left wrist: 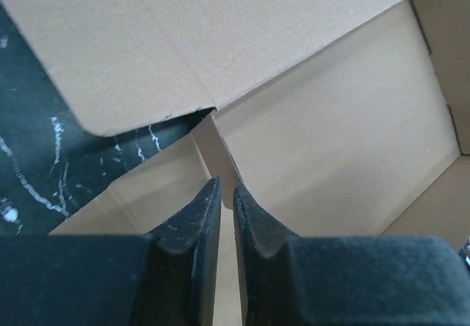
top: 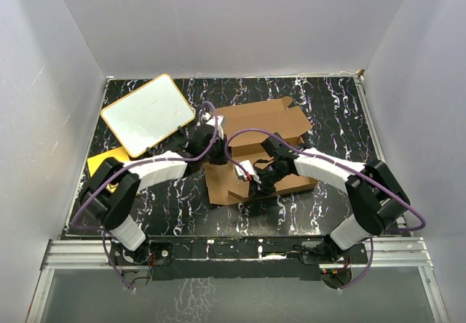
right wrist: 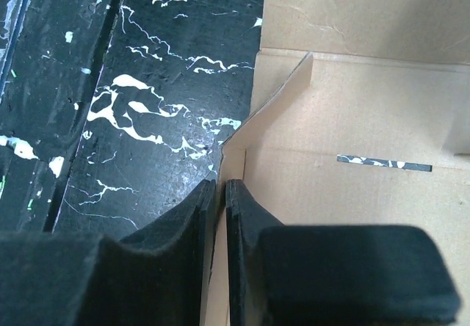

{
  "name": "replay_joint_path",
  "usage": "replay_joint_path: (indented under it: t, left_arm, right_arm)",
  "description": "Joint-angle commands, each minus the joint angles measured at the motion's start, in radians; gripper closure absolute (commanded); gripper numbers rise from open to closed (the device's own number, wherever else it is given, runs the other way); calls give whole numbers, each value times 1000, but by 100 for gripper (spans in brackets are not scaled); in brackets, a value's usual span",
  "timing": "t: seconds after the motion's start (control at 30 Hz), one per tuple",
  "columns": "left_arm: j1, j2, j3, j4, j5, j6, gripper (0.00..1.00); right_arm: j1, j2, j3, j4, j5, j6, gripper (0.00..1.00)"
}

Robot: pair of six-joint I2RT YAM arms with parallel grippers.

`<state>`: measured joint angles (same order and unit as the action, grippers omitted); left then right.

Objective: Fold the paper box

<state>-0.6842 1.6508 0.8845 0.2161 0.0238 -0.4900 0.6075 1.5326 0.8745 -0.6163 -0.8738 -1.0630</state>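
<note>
Next, my right gripper takes the box's near side farther from the tab [right wrist: 217, 285] before folding it in, because it holds that side close to its slanting corner tab.
The brown cardboard paper box [top: 262, 123] lies partly folded in the middle of the black marbled table, its lid flap lying back toward the far side. My left gripper [top: 217, 153] is at the box's left wall. In the left wrist view this gripper [left wrist: 227, 190] is shut on the thin upright cardboard wall [left wrist: 220, 150], with the box floor [left wrist: 330, 142] beyond. My right gripper [top: 256, 177] is at the near side of the box. In the right wrist view it [right wrist: 221, 186] is shut on a raised cardboard wall [right wrist: 233, 166], next to a panel with a slot [right wrist: 382, 163].
A white board with an orange rim [top: 148, 113] lies tilted at the back left. Under my left arm lies a flat orange-yellow sheet [top: 102, 164]. White walls close in the table on three sides, and a metal rail [top: 233, 249] runs along the near edge.
</note>
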Motion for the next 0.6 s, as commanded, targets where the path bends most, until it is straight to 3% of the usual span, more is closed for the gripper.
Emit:
replay_joint_path:
  t: [0.0,0.1,0.4,0.57]
  left_arm:
    - [-6,-166,-39,-105,-82,6,87]
    - [-6,-256,-77,-164,-112,-13,83]
    - [-4,-407,-184,-303,-178,-102,48]
    - [-5,-371,-194,-288,-140,-149,45]
  right_arm:
    - [6,4,34,36,-45,10,83]
    - [6,5,34,33,-47,7,81]
    - [5,9,41,25,-42,6,74]
    - [6,6,47,13,-36,1,69]
